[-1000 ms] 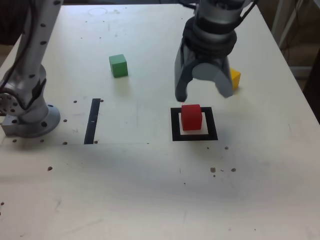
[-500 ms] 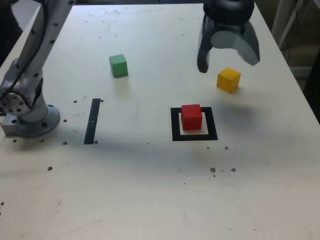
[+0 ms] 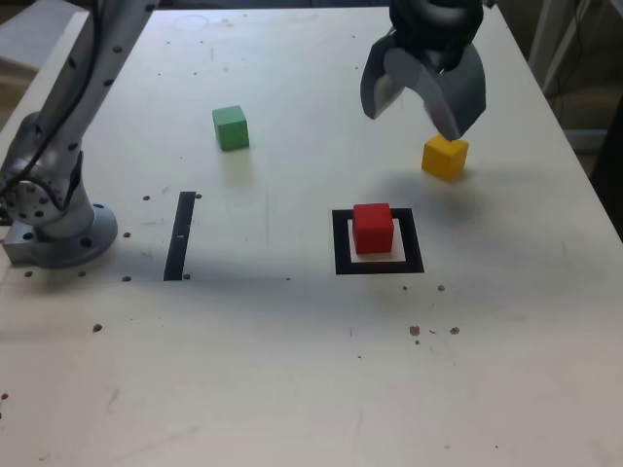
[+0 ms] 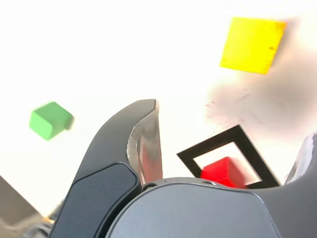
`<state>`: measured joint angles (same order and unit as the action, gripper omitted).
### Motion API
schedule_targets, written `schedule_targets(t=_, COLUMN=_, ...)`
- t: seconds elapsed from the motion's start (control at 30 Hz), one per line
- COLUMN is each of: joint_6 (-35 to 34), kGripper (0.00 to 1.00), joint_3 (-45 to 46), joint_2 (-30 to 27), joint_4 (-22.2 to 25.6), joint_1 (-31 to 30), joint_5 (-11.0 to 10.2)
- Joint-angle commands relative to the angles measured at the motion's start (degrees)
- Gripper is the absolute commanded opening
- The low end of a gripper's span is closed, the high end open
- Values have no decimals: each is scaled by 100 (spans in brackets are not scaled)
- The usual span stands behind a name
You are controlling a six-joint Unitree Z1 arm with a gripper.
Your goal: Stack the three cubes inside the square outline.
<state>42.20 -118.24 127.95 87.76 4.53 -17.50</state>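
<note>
The red cube already sits inside the square outline, so next my gripper moves down to the yellow cube and closes on its opposite sides [image 3: 445,158] [image 4: 253,45].
A red cube [image 3: 373,227] sits inside the black square outline [image 3: 340,243], also seen as the red cube [image 4: 221,171] in the outline [image 4: 224,139] in the wrist view. The yellow cube [image 3: 445,157] [image 4: 252,44] lies on the table at the exterior view's right. My gripper [image 3: 417,110] hangs open and empty above the table, just left of and over the yellow cube in the exterior view. The green cube [image 3: 231,127] [image 4: 50,119] rests apart, far to the exterior view's left.
The arm's grey base [image 3: 54,229] stands at the exterior view's left edge. A thin black bar [image 3: 180,234] is marked on the white table between base and outline. Small dark specks dot the table surface.
My gripper has left the red cube in the outline and swung back toward the yellow cube. The cubes have not moved.
</note>
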Motion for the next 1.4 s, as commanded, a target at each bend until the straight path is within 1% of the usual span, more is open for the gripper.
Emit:
schedule_targets(t=0.0, joint_6=31, kGripper=99, joint_3=-113, joint_2=144, joint_4=-24, joint_1=-5, joint_5=-39)
schedule_targets(t=0.17, joint_6=164, kGripper=99, joint_3=-484, joint_2=504, joint_4=-53, joint_1=20, joint_5=-101)
schedule_targets(t=0.4, joint_6=263, kGripper=97, joint_3=-702, joint_2=838, joint_4=-116, joint_1=167, joint_5=-93)
schedule_targets(t=0.77, joint_6=293, kGripper=87, joint_3=-515, joint_2=803, joint_4=-211, joint_1=179, joint_5=20)
schedule_targets(t=1.0, joint_6=316, kGripper=86, joint_3=-509, joint_2=808, joint_4=-287, joint_1=178, joint_5=67)
schedule_targets(t=1.37, joint_6=305, kGripper=86, joint_3=-691, joint_2=885, joint_4=-171, joint_1=179, joint_5=94)
